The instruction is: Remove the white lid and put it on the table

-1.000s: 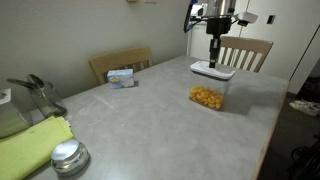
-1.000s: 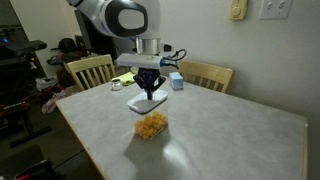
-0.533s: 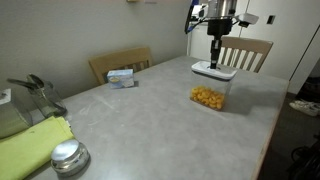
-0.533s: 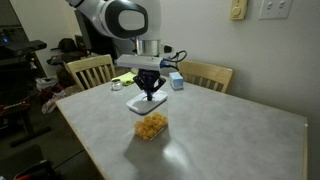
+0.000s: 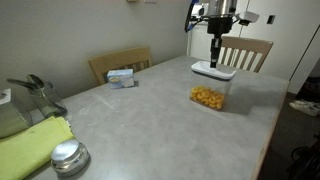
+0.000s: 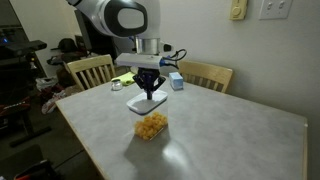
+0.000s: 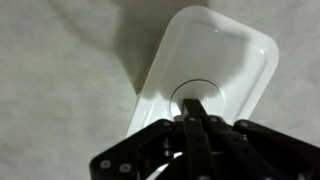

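Note:
My gripper's shut fingers are on top of the white lid's round centre. I should go up, open them and grip its sides (image 7: 173,104) before I lift the lid.
The white lid (image 5: 213,70) sits at the top of a clear container (image 5: 208,97) holding yellow-orange pieces, on the far part of the grey table (image 5: 150,120). My gripper (image 5: 215,60) points straight down with its fingers shut on the round raised centre of the lid. It shows the same way in an exterior view: gripper (image 6: 150,93), lid (image 6: 147,102), container (image 6: 151,126), table (image 6: 230,135). In the wrist view the shut fingers (image 7: 197,108) meet on the lid's (image 7: 215,50) round centre. The lid still rests on the container.
A small blue-white box (image 5: 122,76) lies near the table's far edge. A round shiny metal lid (image 5: 68,155) and a yellow-green cloth (image 5: 30,145) lie at the near left. Wooden chairs (image 5: 247,50) (image 6: 90,70) stand behind the table.

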{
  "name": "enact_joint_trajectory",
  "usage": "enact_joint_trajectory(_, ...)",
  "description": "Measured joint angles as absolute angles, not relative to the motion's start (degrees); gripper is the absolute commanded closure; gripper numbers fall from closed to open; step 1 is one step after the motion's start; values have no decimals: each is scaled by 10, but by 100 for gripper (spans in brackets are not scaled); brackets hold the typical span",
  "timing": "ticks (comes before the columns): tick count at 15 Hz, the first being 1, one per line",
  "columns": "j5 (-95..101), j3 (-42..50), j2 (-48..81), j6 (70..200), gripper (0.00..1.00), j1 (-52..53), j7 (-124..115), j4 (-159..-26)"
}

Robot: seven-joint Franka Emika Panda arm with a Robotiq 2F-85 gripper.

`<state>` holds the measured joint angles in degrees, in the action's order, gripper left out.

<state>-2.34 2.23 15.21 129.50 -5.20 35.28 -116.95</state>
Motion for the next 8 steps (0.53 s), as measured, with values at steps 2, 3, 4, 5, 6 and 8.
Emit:
enact_joint_trajectory(2, -23, 21, 140, 1290, 68, -52, 354, -1170)
enact_joint_trajectory(3, -23, 19, 136, 1286, 59, -52, 355, -1170)
enact_joint_trajectory(4, -23, 18, 132, 1282, 53, -52, 356, -1170)
enact_joint_trajectory(5, -23, 17, 128, 1279, 45, -51, 356, -1170)
enact_joint_trajectory(6, -23, 16, 125, 1275, 38, -51, 357, -1170)
enact_joint_trajectory(8, -23, 16, 119, 1266, 27, -51, 358, -1170)
